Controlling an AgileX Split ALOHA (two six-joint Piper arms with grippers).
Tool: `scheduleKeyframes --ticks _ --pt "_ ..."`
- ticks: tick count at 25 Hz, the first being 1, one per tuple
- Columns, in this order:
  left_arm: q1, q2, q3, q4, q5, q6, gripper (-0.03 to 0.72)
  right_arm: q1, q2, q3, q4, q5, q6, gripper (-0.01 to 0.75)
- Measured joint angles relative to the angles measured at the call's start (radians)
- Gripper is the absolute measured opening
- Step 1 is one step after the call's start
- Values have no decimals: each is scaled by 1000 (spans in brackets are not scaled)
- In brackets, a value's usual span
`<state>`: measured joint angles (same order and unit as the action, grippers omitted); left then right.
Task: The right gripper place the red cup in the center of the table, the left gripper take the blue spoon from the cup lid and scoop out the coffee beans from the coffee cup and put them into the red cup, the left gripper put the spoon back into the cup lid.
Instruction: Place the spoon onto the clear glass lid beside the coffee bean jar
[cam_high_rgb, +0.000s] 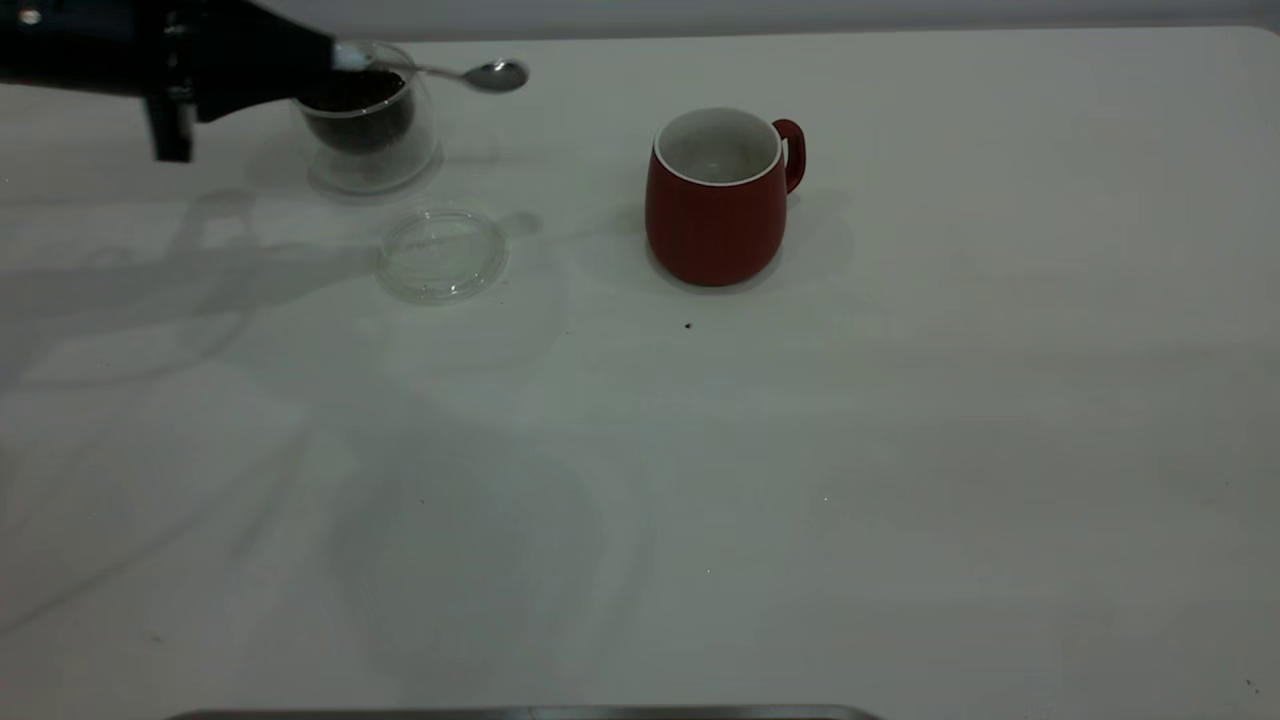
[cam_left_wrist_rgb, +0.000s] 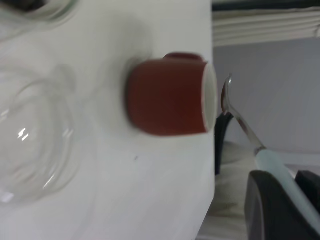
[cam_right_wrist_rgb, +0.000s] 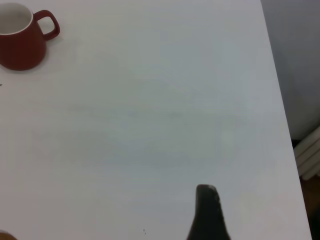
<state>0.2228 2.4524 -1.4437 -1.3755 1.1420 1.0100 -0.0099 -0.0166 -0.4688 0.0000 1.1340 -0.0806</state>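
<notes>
My left gripper is going to lay the blue spoon, now held up near the coffee bean jar, across the rim of the clear glass lid (cam_high_rgb: 386, 241), with the bowl of the spoon resting on the inside.
The red cup (cam_high_rgb: 717, 195) stands upright near the table's middle, handle to the right, white inside showing. At the far left my left gripper (cam_high_rgb: 335, 55) is shut on the blue spoon (cam_high_rgb: 497, 76) by its pale handle, hovering over the coffee cup (cam_high_rgb: 365, 120) with the coffee beans (cam_high_rgb: 352, 95) in it. The spoon's shiny bowl juts right past the glass rim. The cup lid (cam_high_rgb: 441, 254) lies flat in front of the coffee cup. The left wrist view shows the spoon (cam_left_wrist_rgb: 240, 120), the left gripper (cam_left_wrist_rgb: 292, 192), the red cup (cam_left_wrist_rgb: 167, 97) and the lid (cam_left_wrist_rgb: 30, 145). My right gripper (cam_right_wrist_rgb: 207, 210) is far from the red cup (cam_right_wrist_rgb: 20, 42).
The white table (cam_high_rgb: 800, 480) stretches wide in front of and to the right of the red cup. A tiny dark speck (cam_high_rgb: 688, 325) lies just in front of the cup. The table's edge (cam_right_wrist_rgb: 280, 100) runs close to the right gripper.
</notes>
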Motion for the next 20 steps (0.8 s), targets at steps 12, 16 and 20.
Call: scheduleKeyframes --ticks 12,16,20 --pt "23 0 0 214 -210 -86 118 0 0 0 0 0 1 590" --pt "23 19 0 192 -229 -72 118 0 0 0 0 0 1 590" --pt "23 67 0 150 -237 -42 118 0 0 0 0 0 1 590"
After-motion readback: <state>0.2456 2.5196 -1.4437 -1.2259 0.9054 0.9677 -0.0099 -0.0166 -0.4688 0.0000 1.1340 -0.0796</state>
